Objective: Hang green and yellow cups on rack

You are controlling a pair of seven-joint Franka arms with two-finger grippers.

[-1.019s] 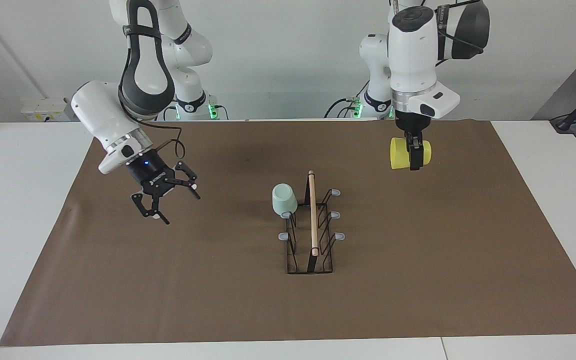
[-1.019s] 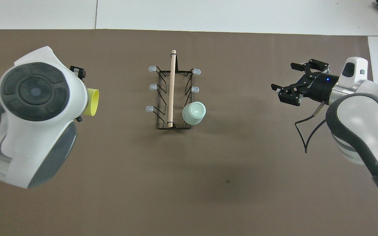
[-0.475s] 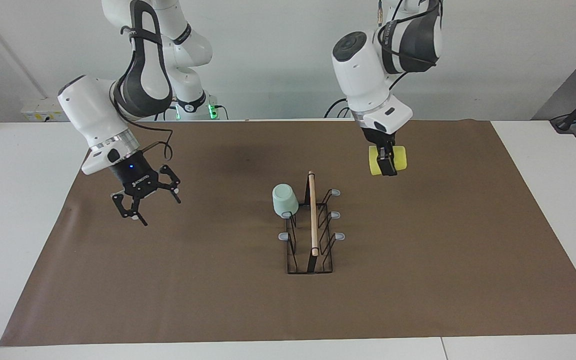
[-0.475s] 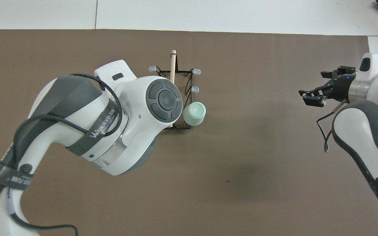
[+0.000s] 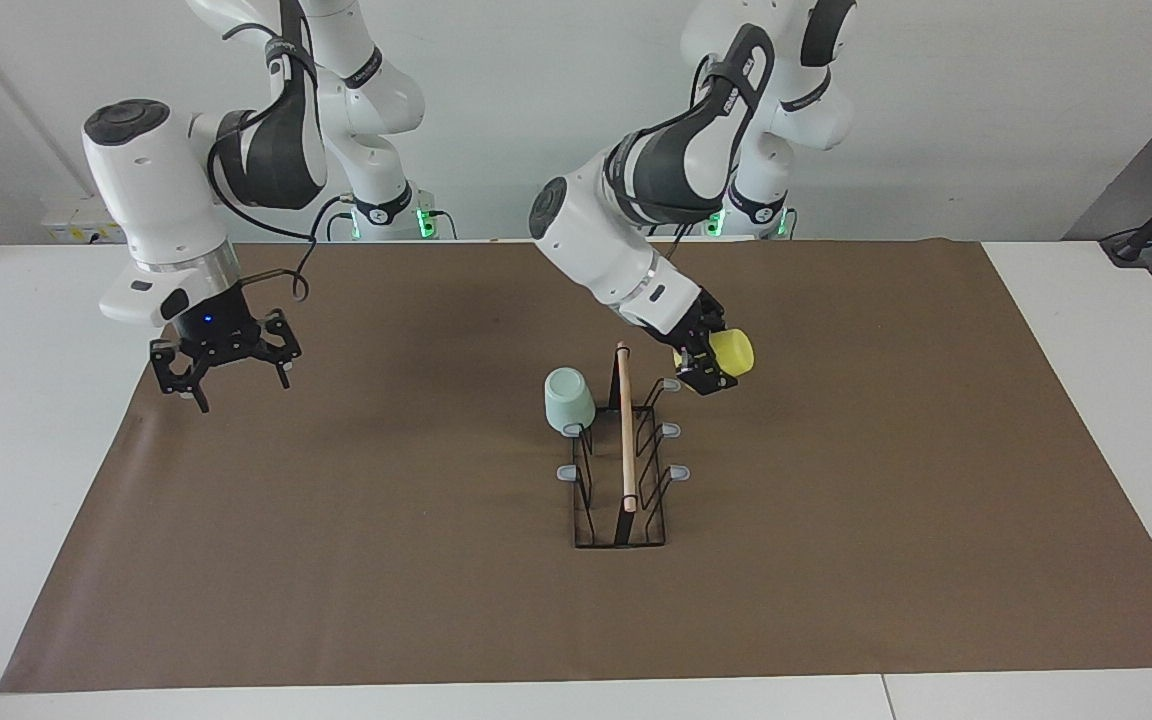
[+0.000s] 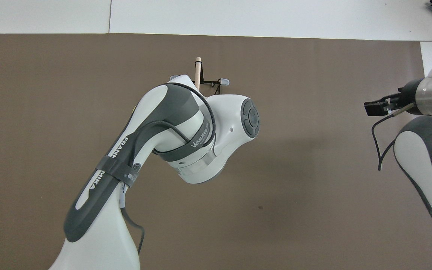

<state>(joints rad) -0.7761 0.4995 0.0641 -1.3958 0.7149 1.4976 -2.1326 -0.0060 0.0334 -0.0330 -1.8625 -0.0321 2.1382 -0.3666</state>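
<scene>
My left gripper will let go of the yellow cup on the rack's near peg [image 6: 167, 125], across the wooden rod from the pale green cup.
The black wire rack [image 5: 624, 500] with its wooden rod [image 5: 625, 420] stands mid-mat. The pale green cup [image 5: 568, 398] hangs upside down on the prong nearest the robots on the right arm's side. My left gripper [image 5: 704, 368] is shut on the yellow cup [image 5: 733, 350], held tilted just above the nearest prong [image 5: 672, 384] on the left arm's side; I cannot tell if they touch. My right gripper [image 5: 224, 368] is open and empty, in the air over the mat's edge at the right arm's end. In the overhead view the left arm hides both cups and most of the rack; only the rod's tip [image 6: 198, 67] and the rack's far end with a grey-tipped prong show, and the right gripper [image 6: 377, 107].
A brown mat [image 5: 336, 560] covers most of the white table [image 5: 36, 450]. Four other grey-tipped prongs [image 5: 678, 472] on the rack are bare.
The left arm swung the yellow cup from over its end of the mat to the rack and lowered it by the nearest prong. The right gripper drew back toward its end of the table.
</scene>
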